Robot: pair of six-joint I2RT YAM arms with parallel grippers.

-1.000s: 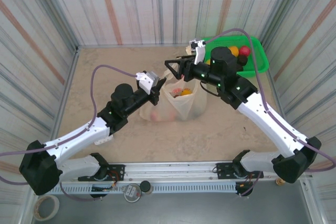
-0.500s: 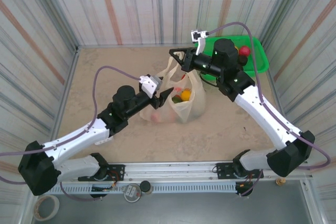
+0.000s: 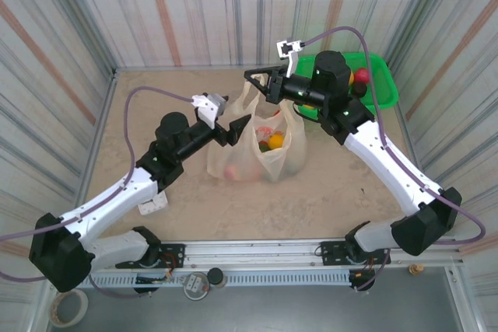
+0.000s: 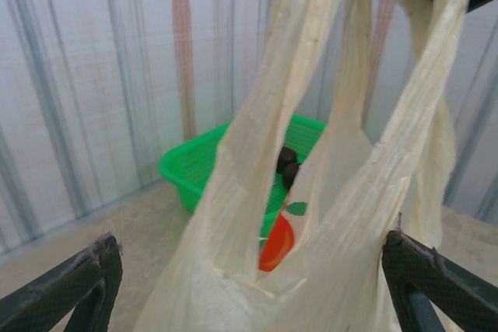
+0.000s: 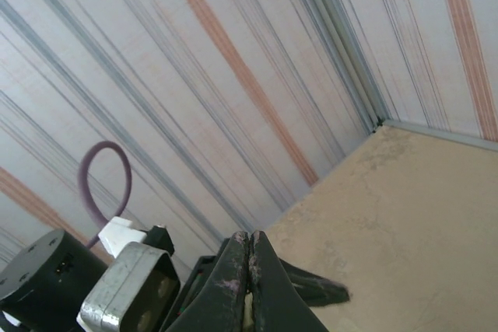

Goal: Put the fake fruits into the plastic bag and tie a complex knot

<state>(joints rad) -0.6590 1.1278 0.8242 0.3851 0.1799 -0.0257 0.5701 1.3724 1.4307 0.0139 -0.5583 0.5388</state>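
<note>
The bag's handle strips come together in the robot's right gripper, so next the left gripper takes the nearest strips [image 3: 252,103] before the right gripper opens and takes the bag's other handle.
The cream-yellow plastic bag [image 3: 261,157] stands mid-table with fake fruits [image 3: 273,142] inside, orange and yellow ones showing at its mouth. Its handle strips [image 3: 250,99] rise to my right gripper [image 3: 249,76], which is shut on them above the bag. In the right wrist view the right gripper [image 5: 250,235] has its fingers pressed together, a cream sliver between them. My left gripper [image 3: 236,126] is open at the bag's left side. In the left wrist view the left gripper [image 4: 249,242] has its fingers wide apart with the bag [image 4: 334,215] between and ahead of them. No knot shows.
The green basket [image 3: 385,87] sits at the back right with more fruits [image 3: 362,75] in it, and the basket [image 4: 194,169] also shows behind the bag. Striped walls close in on three sides. A small white object [image 3: 153,204] lies under the left arm.
My left gripper opened and let go of the bag, drawing back left. My right gripper shut on the handle strips and lifted them up and back.
</note>
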